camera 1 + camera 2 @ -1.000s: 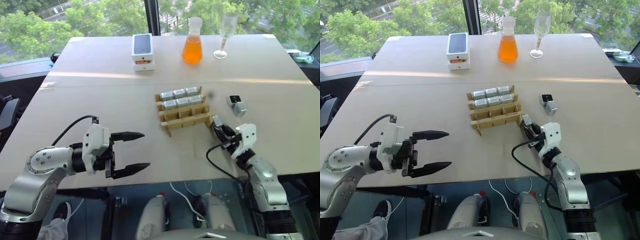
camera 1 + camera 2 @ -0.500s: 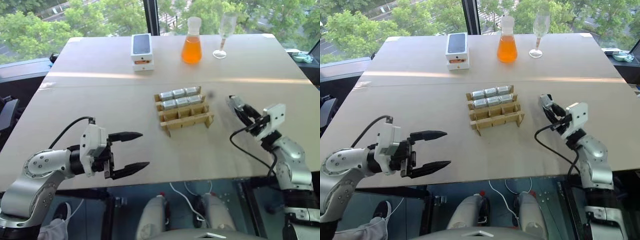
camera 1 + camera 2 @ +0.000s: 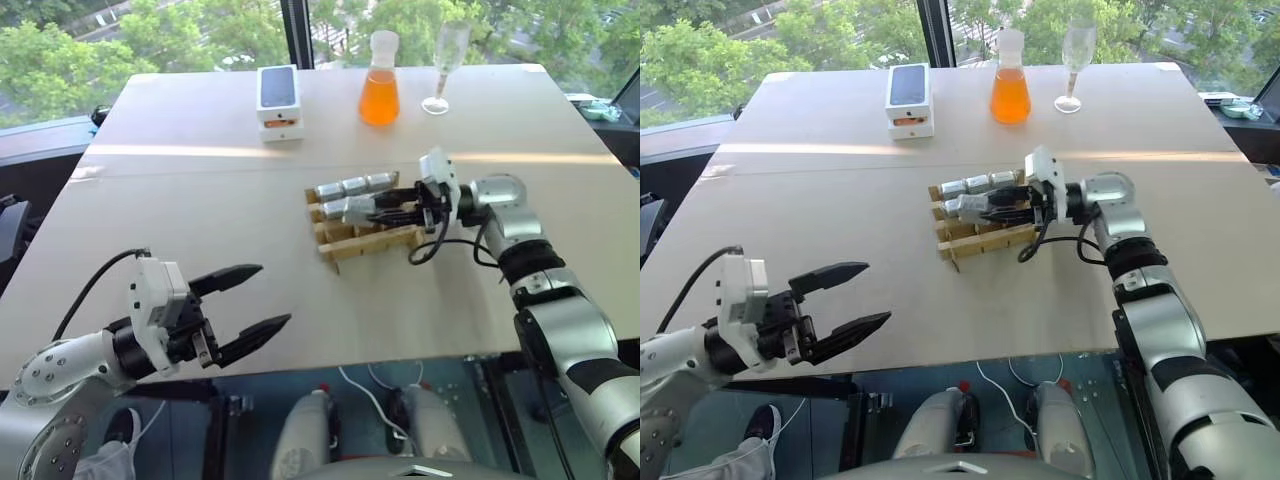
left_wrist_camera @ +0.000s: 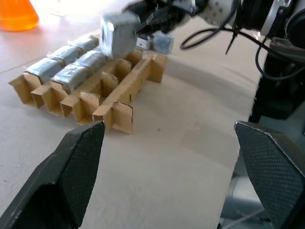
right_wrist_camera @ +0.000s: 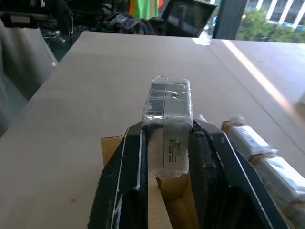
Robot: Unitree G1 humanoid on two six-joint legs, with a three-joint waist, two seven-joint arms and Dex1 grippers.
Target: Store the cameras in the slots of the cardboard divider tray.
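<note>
The robot's right gripper should release the silver camera, now hanging just above the tray, in the empty front row's end slot (image 3: 345,232) (image 5: 159,166), the one nearest the left gripper.
The cardboard divider tray (image 3: 378,240) lies at the table's middle. Several silver cameras (image 3: 356,187) fill its back and middle rows, and the front row's slots stand empty. My right gripper (image 3: 368,210) reaches in level from the right and is shut on one silver camera (image 5: 167,114), which hangs just above the tray (image 5: 112,143). The left wrist view shows this held camera (image 4: 119,33) over the tray's far end. My left gripper (image 3: 272,295) hovers wide open over the table's near left, well short of the tray, with nothing between its fingers.
A white phone box (image 3: 278,95), a flask of orange liquid (image 3: 379,80) and a wine glass (image 3: 440,65) stand along the far edge. A loose camera (image 4: 159,43) lies on the table right of the tray. Bare tabletop (image 3: 200,190) spreads left of the tray.
My right gripper, still shut on its camera, has risen and swung left from the table's near right to above the tray, turning to point left. The left gripper drew back slightly.
</note>
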